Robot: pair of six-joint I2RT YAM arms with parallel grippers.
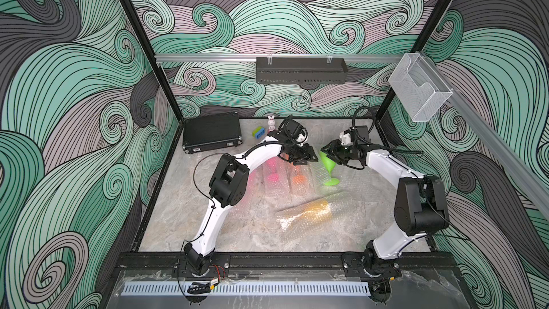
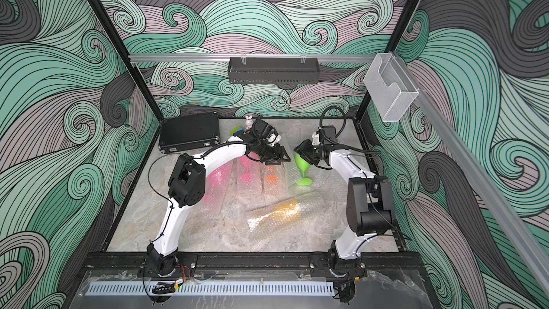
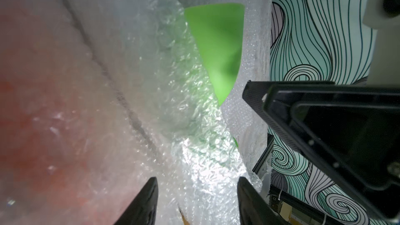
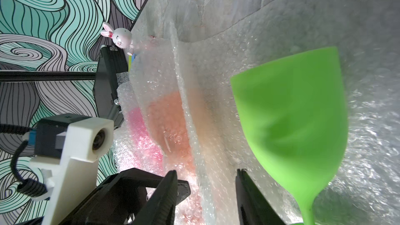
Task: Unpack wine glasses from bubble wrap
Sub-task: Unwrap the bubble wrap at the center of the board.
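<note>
The robot's left gripper will next move to the rim (image 1: 321,153) (image 3: 192,8) of the lime green wine glass's bowl, on the side that faces the orange glass, and close there.
A lime green wine glass (image 1: 328,164) (image 4: 292,115) lies unwrapped on its side on a flattened sheet of bubble wrap (image 1: 346,173) at the back right. My right gripper (image 1: 326,152) (image 4: 206,170) is open beside its bowl, which lies outside the jaws. My left gripper (image 1: 309,160) (image 3: 197,179) is open just left of it, with crinkled bubble wrap (image 3: 194,159) in front of its fingers. Still rolled in wrap and lying on the table are a pink glass (image 1: 272,176), an orange one (image 1: 298,178) and a yellow one (image 1: 315,208). A second pink one (image 2: 219,177) shows behind the left arm.
A black case (image 1: 212,136) lies at the back left. Next to it are a green-and-blue block (image 1: 259,135) and a white rabbit figurine (image 1: 271,123). A black shelf (image 1: 300,69) hangs on the back wall, and a clear holder (image 1: 419,90) on the right rail.
</note>
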